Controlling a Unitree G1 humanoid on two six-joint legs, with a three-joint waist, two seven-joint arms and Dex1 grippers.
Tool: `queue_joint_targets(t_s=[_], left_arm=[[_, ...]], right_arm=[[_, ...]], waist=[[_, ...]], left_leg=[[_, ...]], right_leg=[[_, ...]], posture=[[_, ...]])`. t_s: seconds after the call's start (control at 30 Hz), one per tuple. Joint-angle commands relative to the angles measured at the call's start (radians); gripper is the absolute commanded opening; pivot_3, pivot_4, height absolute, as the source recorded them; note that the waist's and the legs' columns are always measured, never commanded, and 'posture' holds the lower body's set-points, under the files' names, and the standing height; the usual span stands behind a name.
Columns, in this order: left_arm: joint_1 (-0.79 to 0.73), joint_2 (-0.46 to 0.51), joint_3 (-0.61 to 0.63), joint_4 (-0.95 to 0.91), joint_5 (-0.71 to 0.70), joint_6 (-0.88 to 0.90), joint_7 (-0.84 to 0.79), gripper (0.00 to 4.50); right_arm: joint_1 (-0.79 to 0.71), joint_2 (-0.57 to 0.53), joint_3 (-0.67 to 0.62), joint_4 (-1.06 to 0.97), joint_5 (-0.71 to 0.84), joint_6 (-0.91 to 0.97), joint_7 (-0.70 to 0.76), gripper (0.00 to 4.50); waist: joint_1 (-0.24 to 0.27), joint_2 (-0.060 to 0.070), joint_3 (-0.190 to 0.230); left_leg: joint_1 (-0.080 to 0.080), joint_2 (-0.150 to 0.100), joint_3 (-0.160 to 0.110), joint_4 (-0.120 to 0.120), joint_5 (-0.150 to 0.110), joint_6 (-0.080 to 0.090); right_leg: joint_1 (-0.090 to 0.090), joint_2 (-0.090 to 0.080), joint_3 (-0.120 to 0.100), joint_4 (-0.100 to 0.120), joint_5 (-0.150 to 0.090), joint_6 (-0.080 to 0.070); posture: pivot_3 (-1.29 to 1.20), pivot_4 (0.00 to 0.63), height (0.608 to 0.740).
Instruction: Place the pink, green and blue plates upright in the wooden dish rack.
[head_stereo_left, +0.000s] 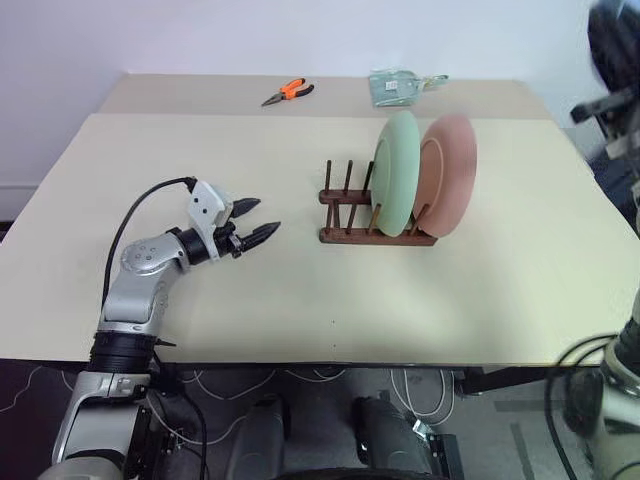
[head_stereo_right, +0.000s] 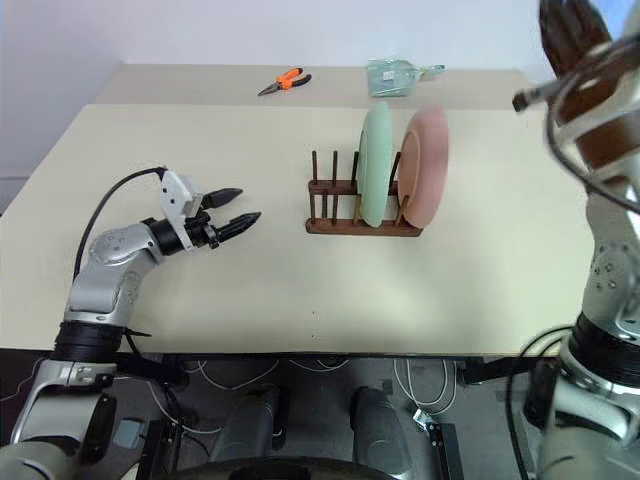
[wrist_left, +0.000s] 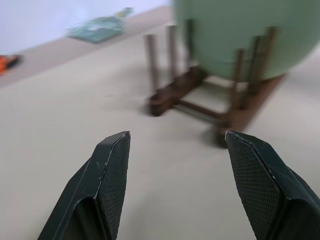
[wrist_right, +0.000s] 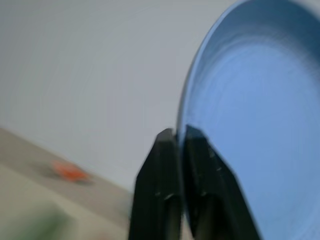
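Observation:
The blue plate, now held on edge in the air, will go down from my right gripper between the free pegs of the wooden dish rack (head_stereo_left: 344, 230), beyond the green plate.
The green plate (head_stereo_left: 397, 172) and the pink plate (head_stereo_left: 452, 172) stand upright side by side in the right end of the wooden dish rack (head_stereo_left: 352, 236), whose left pegs are free. My left gripper (head_stereo_left: 262, 217) hovers level over the table left of the rack, open and empty, pointing at it. In the left wrist view the rack (wrist_left: 172, 97) and the green plate (wrist_left: 235, 35) lie ahead of the fingers. My right arm (head_stereo_right: 600, 130) is raised at the upper right. Its gripper (wrist_right: 179, 134) is shut on the rim of the blue plate (wrist_right: 260, 125), held on edge in the air.
The beige table (head_stereo_left: 200, 300) reaches well past the rack on every side. Orange-handled pliers (head_stereo_left: 288, 92) and a clear packet (head_stereo_left: 398, 86) lie on a second tabletop at the back, against the wall. Cables hang below the table's front edge.

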Motion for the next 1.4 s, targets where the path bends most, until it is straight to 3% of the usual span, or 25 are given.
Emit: queue_joint_targets(t_s=[0.03,0.13,0.27,0.4,0.8,1.23,1.33,1.4], left_arm=[[-0.042,-0.004,0.027,0.044,0.017,-0.061,0.022,3.12],[-0.044,-0.006,0.026,0.044,0.004,-0.060,0.007,3.12],[-0.011,0.002,0.015,-0.021,-0.032,-0.012,-0.045,3.12],[0.030,0.016,0.013,-0.101,-0.067,0.057,-0.083,3.12],[0.071,0.025,0.021,-0.179,-0.078,0.129,-0.076,3.12],[0.070,0.016,0.014,-0.178,-0.079,0.134,-0.086,3.12],[0.072,0.014,0.013,-0.177,-0.077,0.131,-0.086,3.12],[0.076,0.014,0.013,-0.178,-0.077,0.130,-0.085,3.12]], right_arm=[[-0.084,0.146,0.060,-0.116,0.481,0.047,-0.172,0.06],[-0.074,0.303,0.177,-0.120,0.655,0.032,-0.318,0.06],[-0.019,0.416,0.283,-0.027,0.617,0.029,-0.426,0.06],[0.014,0.411,0.333,0.069,0.509,0.034,-0.412,0.06],[0.023,0.389,0.353,0.120,0.528,0.106,-0.339,0.06],[-0.007,0.415,0.287,0.346,0.573,0.175,-0.392,0.06],[-0.012,0.408,0.293,0.359,0.550,0.183,-0.388,0.96],[-0.023,0.386,0.315,0.345,0.493,0.174,-0.362,1.95]], waist=[[-0.005,0.000,0.000],[-0.009,0.000,0.000],[-0.007,0.000,0.000],[-0.007,0.000,0.000],[-0.011,0.001,0.000],[-0.011,0.001,0.000],[-0.011,0.001,0.000],[-0.011,0.001,0.000]], left_leg=[[0.000,0.000,0.000,0.000,0.000,0.000],[0.000,0.000,0.000,0.000,0.000,0.000],[0.000,0.000,0.001,0.000,0.000,0.000],[0.000,-0.001,0.001,0.000,0.000,0.000],[0.000,0.000,0.001,-0.001,0.000,0.000],[-0.001,0.000,0.002,-0.001,0.000,0.000],[-0.001,0.000,0.002,-0.001,0.000,0.000],[-0.001,0.000,0.002,-0.001,0.000,0.000]], right_leg=[[0.000,-0.001,0.000,0.000,0.000,-0.001],[-0.001,-0.001,0.000,0.002,0.000,-0.001],[-0.002,-0.001,0.000,0.003,0.001,0.001],[-0.002,-0.002,0.000,0.003,-0.001,-0.002],[-0.004,-0.001,0.000,0.004,-0.001,-0.001],[-0.004,-0.001,0.000,0.004,-0.001,-0.002],[-0.004,-0.001,0.000,0.004,-0.001,-0.001],[-0.004,-0.001,0.000,0.004,0.000,-0.001]], posture=[[0.00,0.150,0.732],[0.00,0.150,0.732],[0.00,0.150,0.732],[0.00,0.150,0.732],[0.00,0.150,0.732],[0.00,0.150,0.732],[0.00,0.150,0.732],[0.00,0.150,0.732]])
